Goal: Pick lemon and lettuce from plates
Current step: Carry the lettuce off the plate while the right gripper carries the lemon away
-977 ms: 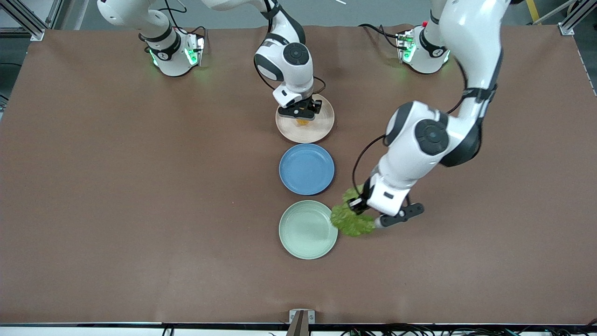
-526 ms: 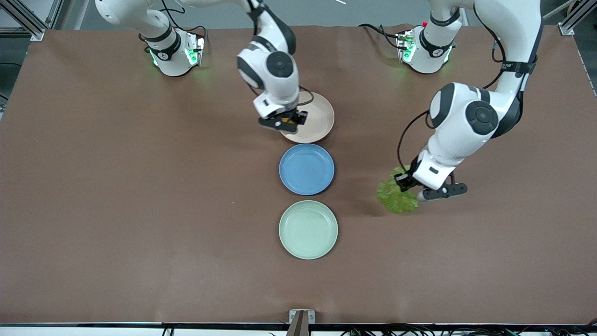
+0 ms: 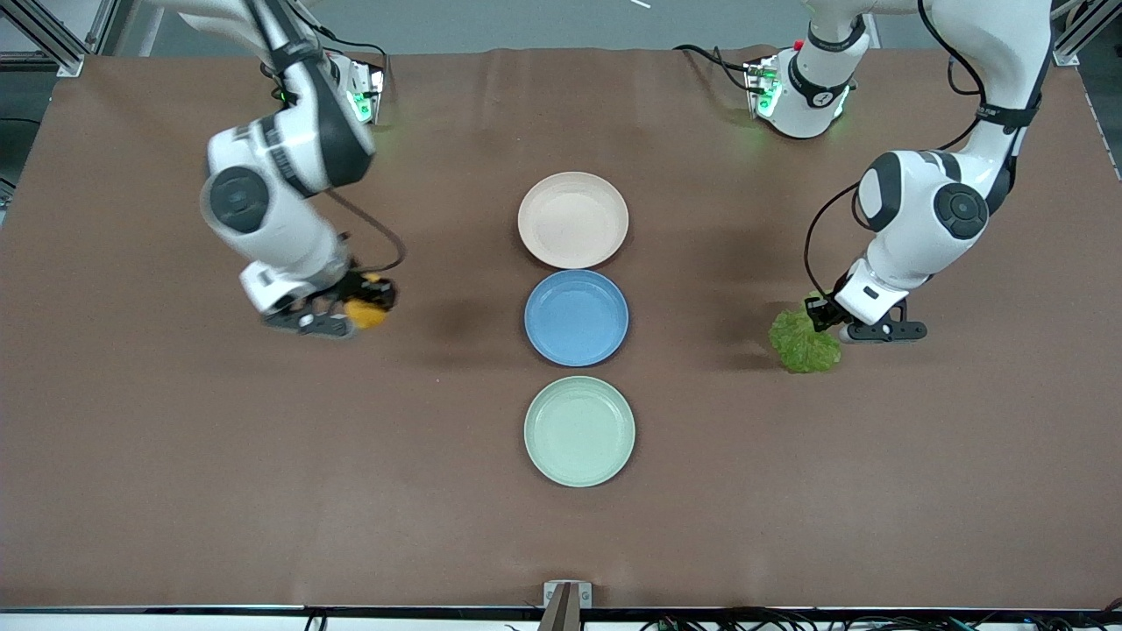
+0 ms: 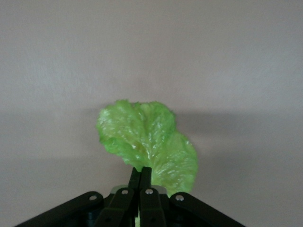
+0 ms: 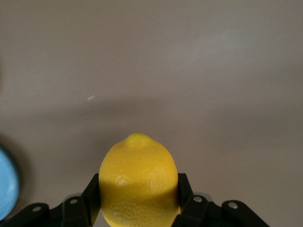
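Note:
Next, my right gripper releases the yellow lemon on the bare brown table mat (image 3: 311,341), to my right of the blue plate.
My right gripper (image 3: 355,308) is shut on the yellow lemon (image 3: 366,311) and holds it over bare table toward the right arm's end; the lemon fills the right wrist view (image 5: 138,182) between the black fingers (image 5: 185,189). My left gripper (image 3: 822,320) is shut on the green lettuce (image 3: 804,343) over bare table toward the left arm's end; in the left wrist view the leaf (image 4: 149,143) hangs from the closed fingertips (image 4: 140,173). The beige-pink plate (image 3: 572,220) and the mint green plate (image 3: 579,430) both lie empty in the middle of the table.
An empty blue plate (image 3: 576,316) lies between the two task plates; its edge shows in the right wrist view (image 5: 5,187). The brown table mat (image 3: 175,456) spreads wide around the plates. The arm bases stand along the table's edge farthest from the front camera.
The right gripper carried the lemon off the beige-pink plate toward the right arm's end. The left gripper carried the lettuce away from the mint green plate toward the left arm's end.

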Robot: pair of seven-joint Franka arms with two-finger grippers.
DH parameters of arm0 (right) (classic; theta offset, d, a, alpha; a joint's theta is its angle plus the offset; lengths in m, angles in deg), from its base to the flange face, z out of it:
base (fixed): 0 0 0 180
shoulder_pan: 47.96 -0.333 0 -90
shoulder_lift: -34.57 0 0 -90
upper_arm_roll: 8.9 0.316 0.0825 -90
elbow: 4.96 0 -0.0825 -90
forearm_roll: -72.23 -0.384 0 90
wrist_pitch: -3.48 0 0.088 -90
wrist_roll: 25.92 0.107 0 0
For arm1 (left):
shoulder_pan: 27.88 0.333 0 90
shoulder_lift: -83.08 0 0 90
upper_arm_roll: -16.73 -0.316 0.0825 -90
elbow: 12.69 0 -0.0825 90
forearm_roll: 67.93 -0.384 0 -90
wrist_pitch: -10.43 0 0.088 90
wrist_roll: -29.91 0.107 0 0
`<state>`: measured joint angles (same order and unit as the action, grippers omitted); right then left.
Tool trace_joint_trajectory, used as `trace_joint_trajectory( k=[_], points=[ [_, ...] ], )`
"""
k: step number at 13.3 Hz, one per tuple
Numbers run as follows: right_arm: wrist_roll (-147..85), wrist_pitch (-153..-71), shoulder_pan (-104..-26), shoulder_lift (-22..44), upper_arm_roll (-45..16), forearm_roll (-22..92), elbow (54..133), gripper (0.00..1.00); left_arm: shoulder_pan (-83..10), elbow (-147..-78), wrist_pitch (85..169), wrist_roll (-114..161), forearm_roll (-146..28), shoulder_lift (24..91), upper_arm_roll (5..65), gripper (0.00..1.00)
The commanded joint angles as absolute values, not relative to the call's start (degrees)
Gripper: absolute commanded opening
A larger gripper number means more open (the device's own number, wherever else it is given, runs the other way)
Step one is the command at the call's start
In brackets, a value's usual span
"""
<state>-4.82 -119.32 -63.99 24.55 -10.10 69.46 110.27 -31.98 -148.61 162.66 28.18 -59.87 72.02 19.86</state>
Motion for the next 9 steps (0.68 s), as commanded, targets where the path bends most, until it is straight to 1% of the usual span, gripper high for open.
trace_joint_trajectory(
  k=[1, 2, 3, 4, 5, 6, 7, 9],
  points=[
    [-12.9, -122.6, -56.2, 23.3, -8.4, 70.4, 112.5, 0.00, -31.8, -151.2, 165.5, 29.2, -59.3, 72.0, 20.3, 0.04],
    [-15.1, -126.2, -54.6, 22.9, -8.4, 70.4, 114.8, 0.00, -31.8, -151.2, 165.5, 29.2, -59.3, 71.4, 20.3, 0.06],
    [-17.9, -130.4, -53.2, 22.1, -8.4, 70.4, 117.2, 0.00, -31.8, -151.3, 165.5, 29.6, -59.4, 71.0, 20.2, 0.11],
    [-20.5, -133.8, -51.6, 20.5, -8.4, 70.0, 118.6, 0.00, -31.8, -151.2, 165.4, 30.3, -59.4, 70.6, 20.2, 0.34],
    [-22.5, -136.0, -50.5, 19.1, -8.3, 69.7, 119.6, 0.00, -31.8, -151.0, 165.1, 31.0, -59.4, 70.6, 20.2, 0.78],
    [-23.6, -137.5, -50.2, 17.9, -8.3, 69.6, 120.2, 0.00, -31.8, -150.7, 164.8, 31.9, -59.4, 71.3, 20.2, 1.00],
    [-24.2, -137.9, -50.2, 16.8, -8.3, 69.6, 120.3, 0.00, -31.8, -150.3, 163.5, 32.0, -59.4, 72.4, 20.2, 1.00],
    [-24.6, -139.3, -50.1, 15.1, -8.2, 69.6, 120.4, 0.00, -30.1, -148.1, 155.6, 32.5, -59.7, 75.8, 20.1, 1.00]
  ],
)
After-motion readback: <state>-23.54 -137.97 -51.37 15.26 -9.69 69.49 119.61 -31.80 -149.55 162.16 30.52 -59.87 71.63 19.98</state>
